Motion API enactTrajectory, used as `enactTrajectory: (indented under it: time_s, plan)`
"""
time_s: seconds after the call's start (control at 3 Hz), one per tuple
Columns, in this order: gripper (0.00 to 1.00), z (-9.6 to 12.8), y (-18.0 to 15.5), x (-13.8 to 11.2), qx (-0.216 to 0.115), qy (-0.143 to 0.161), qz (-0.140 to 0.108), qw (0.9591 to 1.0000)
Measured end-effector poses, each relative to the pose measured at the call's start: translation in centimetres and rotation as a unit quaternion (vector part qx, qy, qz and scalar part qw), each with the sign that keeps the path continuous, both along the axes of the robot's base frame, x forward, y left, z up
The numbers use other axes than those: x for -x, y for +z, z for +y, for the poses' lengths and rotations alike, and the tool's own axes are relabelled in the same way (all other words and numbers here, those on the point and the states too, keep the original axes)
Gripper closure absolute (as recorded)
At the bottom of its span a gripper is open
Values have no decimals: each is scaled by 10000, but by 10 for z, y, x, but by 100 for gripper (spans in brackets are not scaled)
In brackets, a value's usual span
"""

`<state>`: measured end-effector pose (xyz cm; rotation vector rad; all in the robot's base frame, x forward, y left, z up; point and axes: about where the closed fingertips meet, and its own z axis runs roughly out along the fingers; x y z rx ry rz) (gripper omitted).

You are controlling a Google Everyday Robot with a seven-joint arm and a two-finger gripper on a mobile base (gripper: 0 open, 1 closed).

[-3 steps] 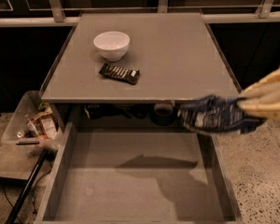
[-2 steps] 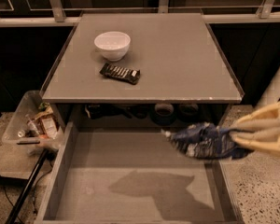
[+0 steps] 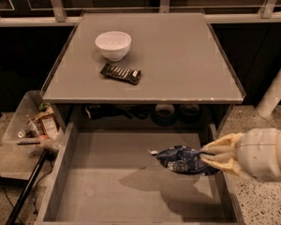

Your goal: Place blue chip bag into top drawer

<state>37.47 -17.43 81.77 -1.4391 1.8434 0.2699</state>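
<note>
I need to release the blue chip bag on the drawer's grey bottom, near the middle (image 3: pixel 169 169), toward my gripper's side. The bag now hangs over the open drawer.
The blue chip bag (image 3: pixel 182 159), crinkled dark-blue foil with white marks, hangs over the right half of the open top drawer (image 3: pixel 117 191), above its flat grey bottom and casting a shadow there. My gripper (image 3: pixel 208 157) reaches in from the right edge with cream-coloured fingers (image 3: pixel 222 151) shut on the bag's right end. The drawer is pulled out below the tabletop and holds nothing else that I can see.
On the grey tabletop (image 3: pixel 187 64) stand a white bowl (image 3: pixel 113 45) and a black-wrapped candy bar (image 3: pixel 121 73). A clear plastic bin of trash (image 3: pixel 33 123) sits on the floor at the left. Dark round objects (image 3: pixel 165 112) sit on the shelf behind the drawer.
My gripper has carried the bag down and to the left, from level with the table's front edge to low over the drawer's right half.
</note>
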Motion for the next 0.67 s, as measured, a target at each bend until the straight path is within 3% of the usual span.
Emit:
enactTrajectory:
  time_s: [0.33, 0.67]
  plan:
    - [100, 15, -61, -23, 150, -103, 450, 9988]
    - [100, 22, -89, -41, 155, -511, 633, 9966]
